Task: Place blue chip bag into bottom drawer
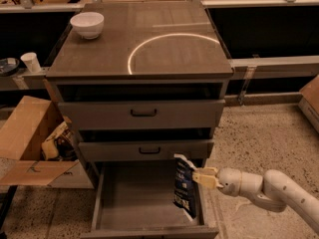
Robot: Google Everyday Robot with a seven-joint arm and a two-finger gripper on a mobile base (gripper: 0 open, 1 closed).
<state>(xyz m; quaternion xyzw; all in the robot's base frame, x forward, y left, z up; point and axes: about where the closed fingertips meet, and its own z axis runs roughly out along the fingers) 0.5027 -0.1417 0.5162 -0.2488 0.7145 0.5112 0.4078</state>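
The robot's gripper needs to release the blue chip bag in the bottom drawer (186, 201), next to the side nearest the robot's arm. The bag now hangs inside that open drawer.
The blue chip bag (185, 185) hangs upright, dark navy with white lettering and a whitish top end. My gripper (201, 176) reaches in from the right and is shut on the bag's upper right edge. The bag hangs inside the right side of the open bottom drawer (124, 198), its lower end close to the grey tray floor. The two shallower drawers with black handles (143, 113) sit above, closed or nearly so.
A white bowl (87, 24) stands on the cabinet top at the back left. An open cardboard box (30, 138) with clutter sits on the floor to the left. A white cup (31, 61) stands on a ledge at far left.
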